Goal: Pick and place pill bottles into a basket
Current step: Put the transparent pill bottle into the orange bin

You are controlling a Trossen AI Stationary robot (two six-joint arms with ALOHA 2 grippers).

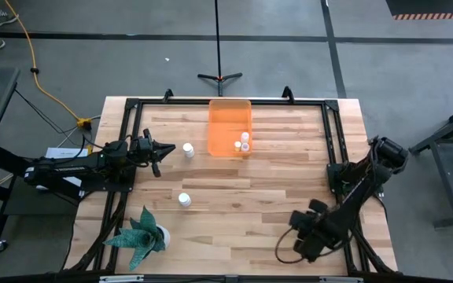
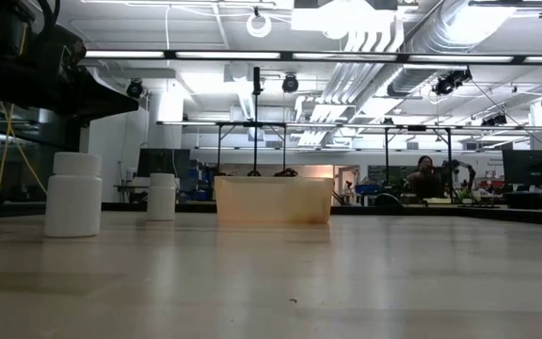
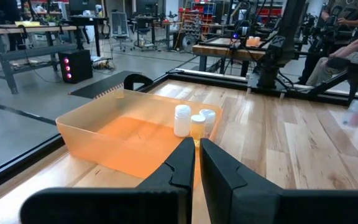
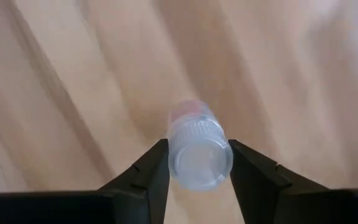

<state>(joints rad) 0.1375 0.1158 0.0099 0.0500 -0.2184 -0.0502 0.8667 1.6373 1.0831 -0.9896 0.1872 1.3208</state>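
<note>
The robot's right gripper will release the pill bottle in the orange basket (image 1: 242, 127), just behind the cluster of bottles.
Two white pill bottles stand upright on the wooden table: one (image 1: 188, 149) just in front of my left gripper (image 1: 162, 153), one (image 1: 184, 200) nearer the front; both show in the low view (image 2: 73, 193) (image 2: 162, 196). The orange basket (image 1: 230, 118) stands at the far middle with three bottles (image 3: 191, 121) in one corner. My left gripper (image 3: 197, 163) is shut and empty, pointing toward the basket (image 3: 123, 134). My right gripper (image 1: 288, 248), near the front right, is shut on a pill bottle (image 4: 197, 152). My right gripper pinches the pill bottle's round side wall (image 4: 174, 163) between its two fingers, one on each side. The bottle lies along the fingers with one round end toward the wrist camera. The fingers point down at the table. The bottle is clear of the table.
A green spiky plant (image 1: 140, 236) in a white pot stands at the front left. A black frame (image 1: 333, 134) runs around the table's edges. Bare wood lies between the basket and my right arm.
</note>
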